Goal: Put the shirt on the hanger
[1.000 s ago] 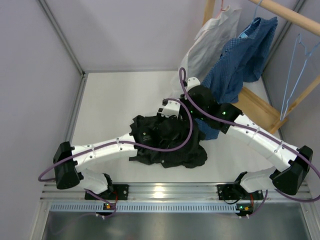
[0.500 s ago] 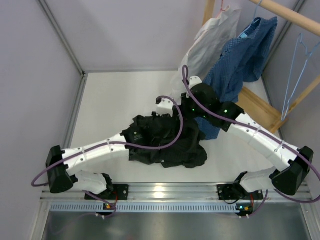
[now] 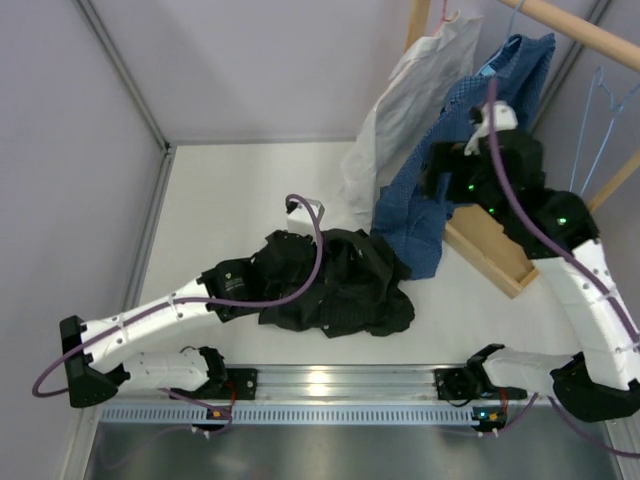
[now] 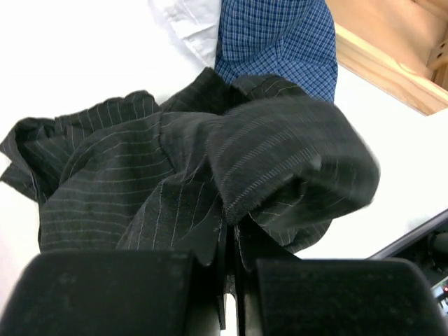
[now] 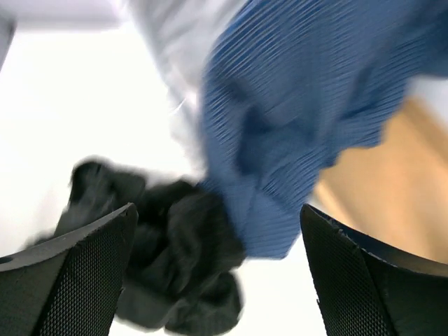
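Observation:
The bare light-blue wire hanger on the wooden rail is next for my right gripper, which should go there and take hold of the hanger's near end (image 3: 579,190).
The black shirt (image 3: 345,290) lies crumpled on the white table, in front of the hanging clothes. My left gripper (image 3: 280,255) is at its left side. In the left wrist view that gripper (image 4: 231,241) is shut on a fold of the pinstriped shirt (image 4: 140,175). My right gripper (image 3: 433,175) is raised up beside a blue shirt, off the black one. In the blurred right wrist view it (image 5: 217,210) stands open and holds nothing, with the black shirt (image 5: 175,273) below. The light-blue wire hanger (image 3: 583,150) hangs bare on the wooden rail at the far right.
A blue checked shirt (image 3: 470,130) and a white shirt (image 3: 410,90) hang from the wooden rack (image 3: 590,35). The rack's wooden base (image 3: 495,255) lies right of the black shirt. Grey walls close in the table on the left and at the back.
My right gripper opened, let go of the black shirt and rose back to the right toward the blue shirt. My left gripper shut on the shirt and drew back to the left.

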